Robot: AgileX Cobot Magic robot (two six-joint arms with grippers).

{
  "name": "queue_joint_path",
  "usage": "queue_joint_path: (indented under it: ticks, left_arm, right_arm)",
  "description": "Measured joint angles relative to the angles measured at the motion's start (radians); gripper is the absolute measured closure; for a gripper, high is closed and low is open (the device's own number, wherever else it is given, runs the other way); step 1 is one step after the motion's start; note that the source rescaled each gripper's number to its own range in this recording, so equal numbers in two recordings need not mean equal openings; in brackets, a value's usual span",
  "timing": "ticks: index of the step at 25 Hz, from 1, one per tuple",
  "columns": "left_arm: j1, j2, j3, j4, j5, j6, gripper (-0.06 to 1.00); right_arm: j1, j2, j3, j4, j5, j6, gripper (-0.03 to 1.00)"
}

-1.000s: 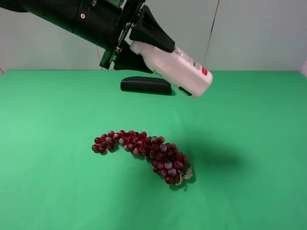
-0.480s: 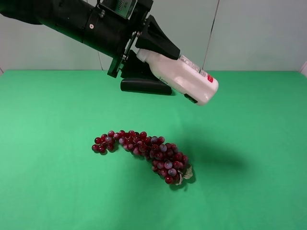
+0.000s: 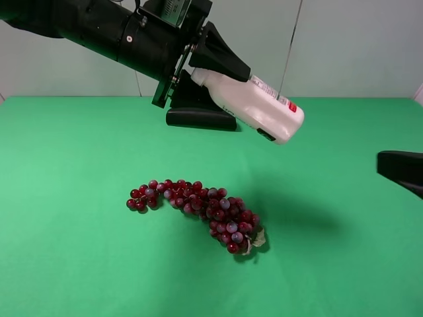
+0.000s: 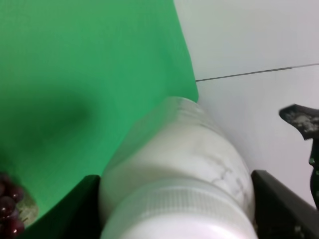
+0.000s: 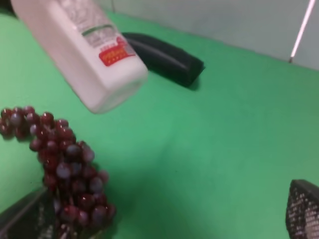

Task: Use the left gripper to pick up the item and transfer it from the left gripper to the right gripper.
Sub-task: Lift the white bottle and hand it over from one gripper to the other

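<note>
The robot's right gripper needs to close on the base end [image 3: 276, 116] [image 5: 102, 67] of the white bottle, because the left gripper holds the end with the cap.
The item, a white bottle [image 3: 259, 107] with a green and red label, hangs tilted in the air over the back of the green table. My left gripper [image 3: 210, 82] is shut on its cap end, and the bottle's base points down and to the right. The left wrist view shows the bottle [image 4: 179, 164] close up between the two black fingers [image 4: 281, 209]. My right gripper [image 3: 398, 169] pokes in at the right edge, low and well apart from the bottle. Its wrist view shows the right gripper [image 5: 162, 214] open, with the bottle [image 5: 84, 55] ahead of it and nothing between the fingers.
A bunch of red grapes [image 3: 198, 208] lies on the green table [image 3: 79, 251] near the middle, below and left of the bottle. A long black case [image 3: 200, 118] lies at the back, behind the left gripper. A grey wall stands behind the table.
The left arm has carried the bottle a little to the right and down. The right gripper has come into the exterior view from the right edge.
</note>
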Motion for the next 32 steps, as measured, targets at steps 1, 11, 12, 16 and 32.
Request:
queue_joint_path:
  ticks: [1, 11, 12, 16, 32]
  left_arm:
    - [0.0, 0.0, 0.0, 0.0, 0.001, 0.0, 0.94]
    - [0.0, 0.0, 0.0, 0.0, 0.001, 0.0, 0.94]
    - [0.0, 0.0, 0.0, 0.0, 0.001, 0.0, 0.94]
    - [0.0, 0.0, 0.0, -0.001, 0.001, 0.0, 0.94]
    - [0.0, 0.0, 0.0, -0.001, 0.003, 0.0, 0.94]
  right_arm:
    - [0.024, 0.029, -0.002, -0.015, -0.021, -0.002, -0.03]
    - [0.151, 0.341, -0.17, -0.148, -0.08, -0.005, -0.03]
    - [0.171, 0.362, -0.183, -0.156, -0.086, -0.005, -0.03]
    - [0.267, 0.44, -0.222, -0.196, -0.1, -0.005, -0.03]
    - [0.35, 0.678, -0.358, -0.293, -0.148, 0.044, -0.03]
